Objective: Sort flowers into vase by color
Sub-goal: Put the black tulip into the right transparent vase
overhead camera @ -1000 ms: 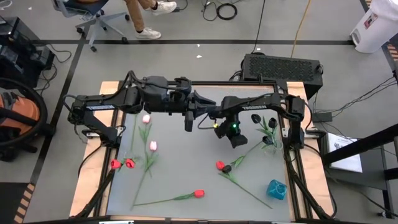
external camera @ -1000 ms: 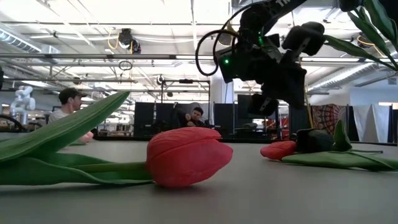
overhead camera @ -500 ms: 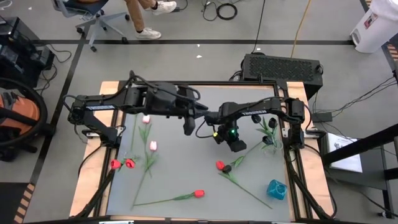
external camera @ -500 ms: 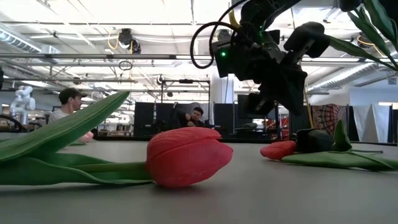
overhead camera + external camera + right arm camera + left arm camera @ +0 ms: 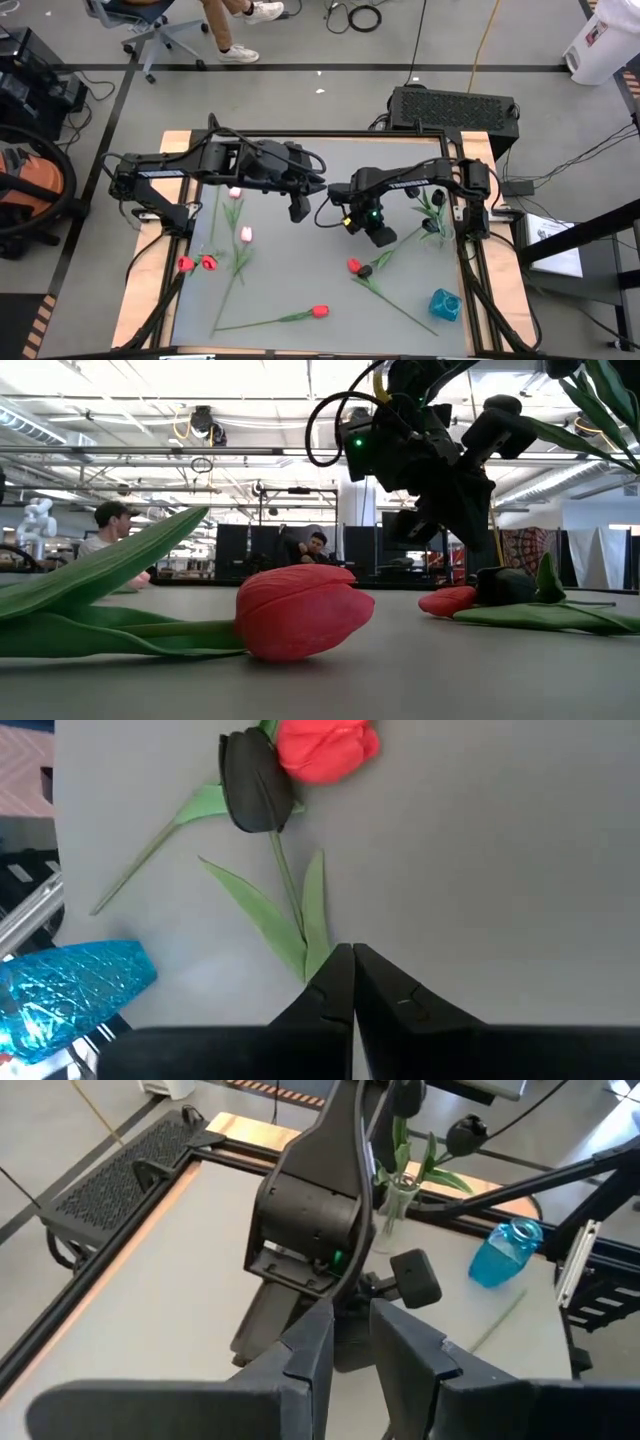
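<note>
My right gripper's shut fingers hang over the base of the black tulip's leaves. Next, I open them and grip the black tulip's stem [image 5: 281, 858] below its head.
A black tulip [image 5: 255, 780] and a red tulip [image 5: 325, 748] lie head to head on the grey table [image 5: 300, 270], right of its middle. My right gripper [image 5: 352, 960] is shut, its tips pointing down at the black tulip's stem and leaves [image 5: 310, 935]. My left gripper [image 5: 350, 1342] hangs above the table's middle, tipped downward, slightly open with nothing between its fingers. Pink tulips [image 5: 246, 235] and red tulips [image 5: 208, 263] lie at the left. Another red tulip [image 5: 319, 311] lies near the front edge. My right gripper comes from above, slanting down, with its shut fingertips [image 5: 335, 970] still in the air above the black tulip's leaves [image 5: 318, 958]. The tulip lies flat on the table. The fingertips do not touch the leaves.
A clear vase [image 5: 393, 1205] holding black tulips [image 5: 410, 190] stands by the table's right edge. A blue vase [image 5: 445, 304] stands at the front right. The right arm's wrist [image 5: 310, 1220] is close in front of my left gripper. People sit in the room behind.
My left gripper has tipped downward and sunk a little over the table's middle. My right gripper has swung slightly toward the table's left and near side, still shut. The tulips have stayed where they lay.
</note>
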Action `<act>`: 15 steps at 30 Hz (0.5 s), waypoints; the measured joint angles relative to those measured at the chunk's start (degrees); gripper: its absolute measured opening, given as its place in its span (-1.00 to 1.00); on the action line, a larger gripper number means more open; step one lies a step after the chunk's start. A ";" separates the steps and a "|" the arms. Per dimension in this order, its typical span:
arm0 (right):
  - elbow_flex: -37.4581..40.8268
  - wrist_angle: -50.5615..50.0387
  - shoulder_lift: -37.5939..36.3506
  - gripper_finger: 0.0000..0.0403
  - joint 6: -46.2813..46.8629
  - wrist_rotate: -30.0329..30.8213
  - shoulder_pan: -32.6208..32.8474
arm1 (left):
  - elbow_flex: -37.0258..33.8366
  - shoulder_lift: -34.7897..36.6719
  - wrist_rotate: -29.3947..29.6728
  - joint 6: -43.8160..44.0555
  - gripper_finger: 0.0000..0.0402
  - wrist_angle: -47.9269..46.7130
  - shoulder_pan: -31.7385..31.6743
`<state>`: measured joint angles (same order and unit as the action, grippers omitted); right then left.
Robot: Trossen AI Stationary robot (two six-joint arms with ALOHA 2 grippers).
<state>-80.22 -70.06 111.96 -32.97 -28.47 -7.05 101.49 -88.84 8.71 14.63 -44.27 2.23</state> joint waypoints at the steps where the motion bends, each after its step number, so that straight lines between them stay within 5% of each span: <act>1: -0.01 -0.05 0.00 -1.00 -0.46 0.01 0.28 | 0.00 0.00 -0.10 0.02 -0.61 0.00 0.15; 15: -0.01 0.09 0.00 -1.00 -4.05 0.13 6.19 | 0.00 0.00 -0.29 0.07 -0.61 1.05 1.65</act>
<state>-80.23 -69.97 111.96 -37.03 -28.34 -0.86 101.49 -88.84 8.43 14.70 -43.22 3.88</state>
